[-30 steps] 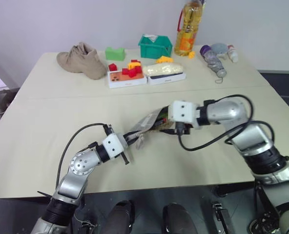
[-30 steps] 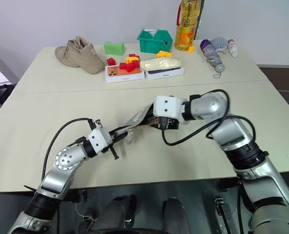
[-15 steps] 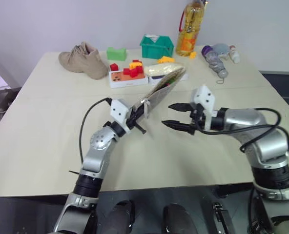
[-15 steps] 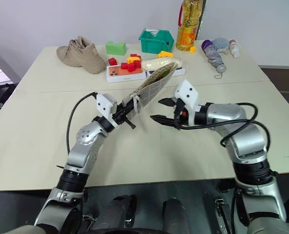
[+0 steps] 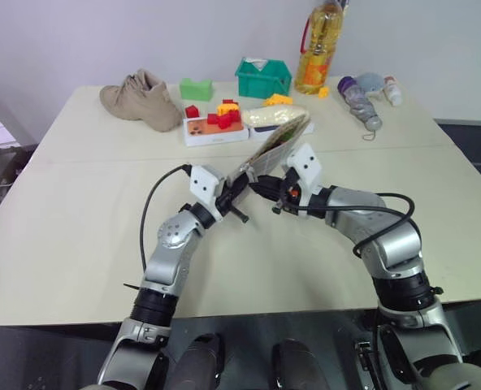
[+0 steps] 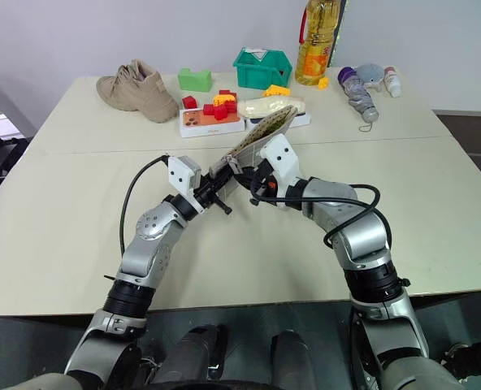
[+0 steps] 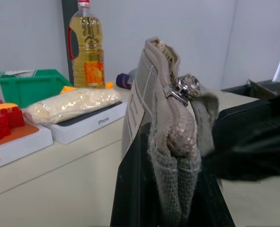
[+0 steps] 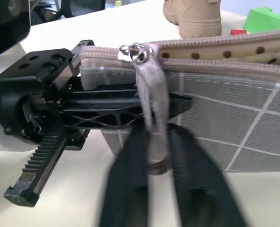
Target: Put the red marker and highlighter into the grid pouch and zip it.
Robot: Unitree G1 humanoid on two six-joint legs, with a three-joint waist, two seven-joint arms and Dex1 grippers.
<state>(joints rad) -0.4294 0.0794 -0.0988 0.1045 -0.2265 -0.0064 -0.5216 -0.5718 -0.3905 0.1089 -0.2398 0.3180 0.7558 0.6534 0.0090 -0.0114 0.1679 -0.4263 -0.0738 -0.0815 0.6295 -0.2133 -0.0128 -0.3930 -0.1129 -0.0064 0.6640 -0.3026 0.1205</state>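
Observation:
The robot's left gripper will release the grid pouch flat on the bare table [image 5: 249, 206] in front of the white boxes.
The grid pouch [image 5: 277, 140], grey with white lines, hangs tilted above the middle of the table. My left gripper [image 5: 235, 190] is shut on its lower end, and its black fingers [image 7: 130, 189] clamp the fabric from both sides. The metal zipper slider [image 7: 185, 87] sits at that end, with a grey cord-loop pull [image 8: 152, 101] hanging from it. My right gripper [image 8: 154, 135] comes in from the right and is shut on this cord loop, close against the left gripper. The red marker and the highlighter are out of view.
Along the table's far side lie a tan shoe [image 5: 139, 97], a green block [image 5: 195, 88], a green basket [image 5: 262, 77], an oil bottle [image 5: 318, 53], two white boxes [image 5: 212, 132], one with red and yellow blocks and the other with a pale packet on it, and a small plastic bottle [image 5: 356, 99].
The left gripper lifted the pouch off the table and tilted it up. The right gripper, open half a second ago, moved left to the pouch's lower end and shut on the zipper pull.

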